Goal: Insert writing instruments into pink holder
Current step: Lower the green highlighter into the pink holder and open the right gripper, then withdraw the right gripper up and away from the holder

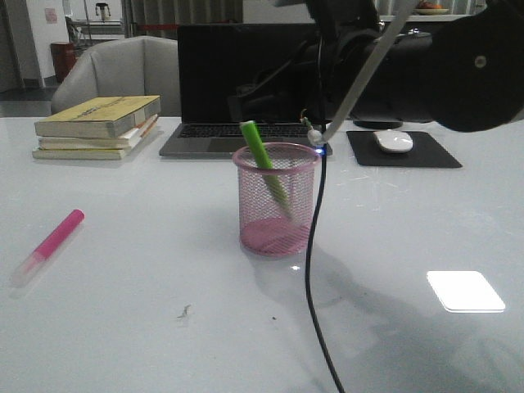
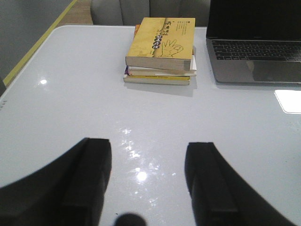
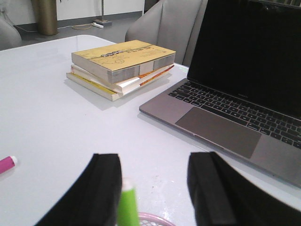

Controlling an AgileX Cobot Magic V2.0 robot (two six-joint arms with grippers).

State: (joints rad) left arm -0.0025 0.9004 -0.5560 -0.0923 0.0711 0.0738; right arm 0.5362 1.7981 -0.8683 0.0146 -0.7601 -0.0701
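Observation:
I move my left gripper to the hot pink marker next and close it on its solid pink end (image 1: 70,222), nearer the yellow books.
The bright green marker (image 1: 266,168) stands slanted inside the pink holder (image 1: 276,205), its top end poking above the rim. In the right wrist view my right gripper (image 3: 153,160) is open just above the holder's rim (image 3: 160,217). The green marker's top (image 3: 128,207) shows beside one finger, which does not grip it. The right arm (image 1: 442,74) reaches in from the upper right. The hot pink marker (image 1: 51,244) lies flat on the table at the near left, and its tip shows in the right wrist view (image 3: 5,165). My left gripper (image 2: 148,146) is open over bare table, holding nothing.
A stack of yellow books (image 1: 98,127) sits at the back left and an open laptop (image 1: 237,82) behind the holder. A white mouse (image 1: 393,141) rests on a black pad (image 1: 434,155) at the back right. A black cable (image 1: 315,270) hangs beside the holder.

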